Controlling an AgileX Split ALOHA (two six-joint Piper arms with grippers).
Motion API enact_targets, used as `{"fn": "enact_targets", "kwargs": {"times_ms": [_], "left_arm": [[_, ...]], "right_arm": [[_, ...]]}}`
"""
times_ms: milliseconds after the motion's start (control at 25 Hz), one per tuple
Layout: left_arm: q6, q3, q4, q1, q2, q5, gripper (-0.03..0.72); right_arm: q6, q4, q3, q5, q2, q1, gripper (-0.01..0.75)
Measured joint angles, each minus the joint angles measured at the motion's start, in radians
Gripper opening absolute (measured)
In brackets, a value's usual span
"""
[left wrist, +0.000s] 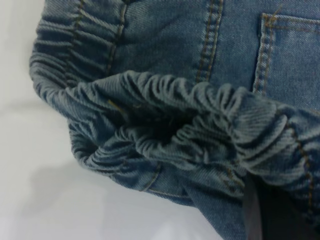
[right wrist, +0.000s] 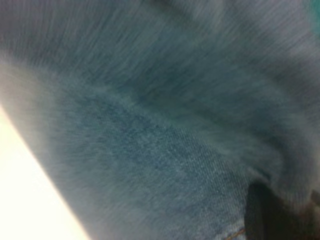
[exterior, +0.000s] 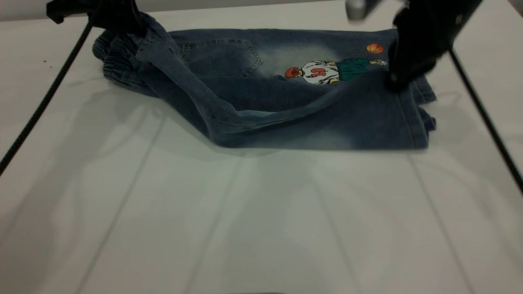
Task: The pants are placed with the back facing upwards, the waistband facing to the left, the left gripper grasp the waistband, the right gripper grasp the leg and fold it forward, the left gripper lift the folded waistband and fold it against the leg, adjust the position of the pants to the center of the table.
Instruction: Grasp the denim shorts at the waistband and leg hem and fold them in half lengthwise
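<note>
I need to use my right gripper to let go of the lifted leg's hem at the far edge of the far leg [exterior: 412,18], past the basketball print.
The blue denim pants [exterior: 229,61] lie across the far half of the white table [exterior: 261,228], back up. The gathered elastic waistband [exterior: 116,67] is at the left. My left gripper [exterior: 130,29] is shut on the waistband and holds its near part raised; in the left wrist view one black finger [left wrist: 261,216] shows under the bunched waistband [left wrist: 165,100]. My right gripper [exterior: 395,83] is shut on the leg [exterior: 347,122] near its hem and holds it lifted, draped partly over the far leg with the cartoon print [exterior: 322,71]. Denim [right wrist: 165,140] fills the right wrist view, with one dark finger [right wrist: 262,215] against it.
A black braided cable [exterior: 41,102] runs down the left side of the table and another cable [exterior: 486,118] down the right. The table's near half is bare white surface. A back pocket [exterior: 220,57] faces up beside the waistband.
</note>
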Motion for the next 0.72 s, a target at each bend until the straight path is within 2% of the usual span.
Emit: {"fn": "enact_targets", "kwargs": {"times_ms": [360,720], "left_arm": [[0.000,-0.008,-0.005,0.000,0.000,-0.032,0.093],[-0.055,-0.070,-0.006,0.000,0.001,-0.055,0.093]], "right_arm": [[0.079,0.032,-0.114,0.027,-0.094,-0.009,0.022],[0.235,0.045,-0.168,0.016,-0.080,-0.150,0.022]]}}
